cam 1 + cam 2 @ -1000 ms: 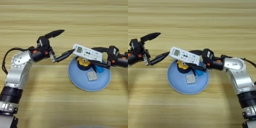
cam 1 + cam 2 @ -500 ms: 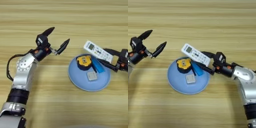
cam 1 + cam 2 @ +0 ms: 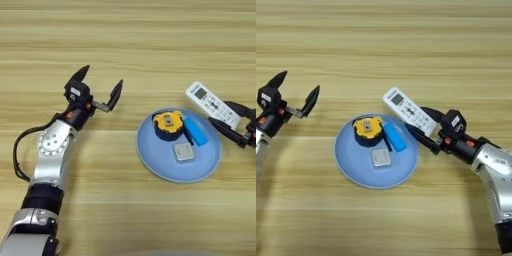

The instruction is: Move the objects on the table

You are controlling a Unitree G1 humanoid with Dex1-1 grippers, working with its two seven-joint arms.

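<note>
Next, I let the white remote control, now just beyond the plate's rim, go from my right gripper on the bare wood (image 3: 230, 128) next to the blue plate, level with the blue bar.
A long white remote control (image 3: 407, 110) lies slanted just beyond the right rim of the blue plate (image 3: 353, 167). My right gripper (image 3: 423, 123) is shut on the remote's near end, one black finger on each side. On the plate sit a round yellow-black tape measure (image 3: 367, 128), a blue rectangular bar (image 3: 395, 137) and a small grey square block (image 3: 381, 157). To the left of the plate my left gripper (image 3: 102, 78) hovers open over the table (image 3: 125, 35) with nothing between its fingers.
The left arm's silver forearm (image 3: 50, 155) and a black cable (image 3: 20, 150) stretch along the table's near left. The right forearm (image 3: 496, 170) comes in from the lower right. Bare wood surrounds the plate.
My right gripper has carried the remote rightward, from above the plate to just past its right rim. The left gripper has pulled back to the left, away from the remote, and stays open.
</note>
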